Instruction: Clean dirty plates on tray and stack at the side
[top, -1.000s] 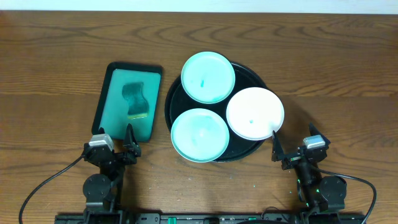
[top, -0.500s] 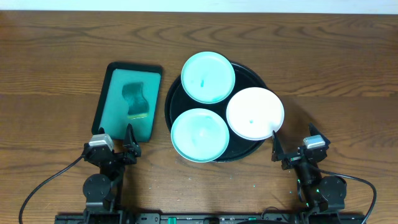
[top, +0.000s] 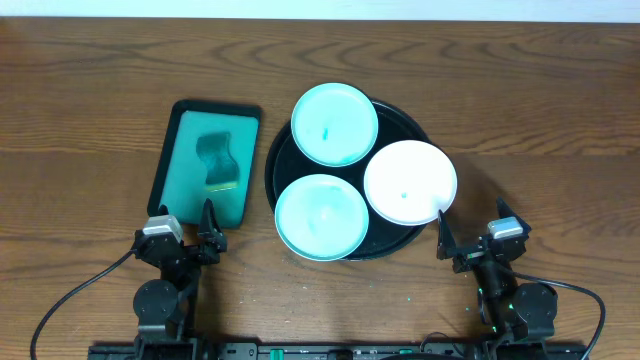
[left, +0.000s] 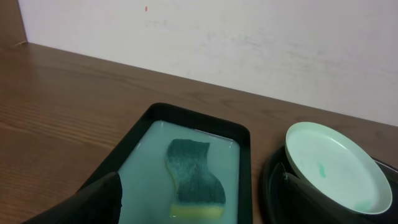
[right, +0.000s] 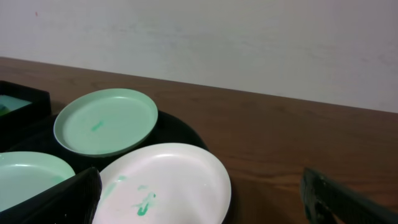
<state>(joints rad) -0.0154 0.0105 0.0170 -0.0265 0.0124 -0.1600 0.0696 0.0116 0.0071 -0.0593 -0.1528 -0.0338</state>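
Note:
The plates need wiping, so next my left gripper closes on the narrow middle (top: 216, 161) (left: 191, 172) of the green-and-yellow sponge in the teal tray.
Three small plates lie on the round black tray (top: 415, 125): a mint plate at the back (top: 334, 124), a mint plate at the front left (top: 321, 217) and a white plate at the right (top: 409, 182). Each has green smears. My left gripper (top: 185, 222) is open and empty at the front left, just before the teal tray. My right gripper (top: 472, 232) is open and empty at the front right, close to the white plate's near edge. The right wrist view shows the white plate (right: 165, 183) between my open fingers (right: 205, 202). The left wrist view shows my open fingers (left: 199, 205) and a mint plate (left: 336, 165).
A rectangular teal dark-rimmed tray (top: 170, 150) lies left of the black tray and holds pale liquid and a green-and-yellow sponge (top: 219, 160). The sponge also shows in the left wrist view (left: 194, 177). Bare wooden table lies to the far left, right and back.

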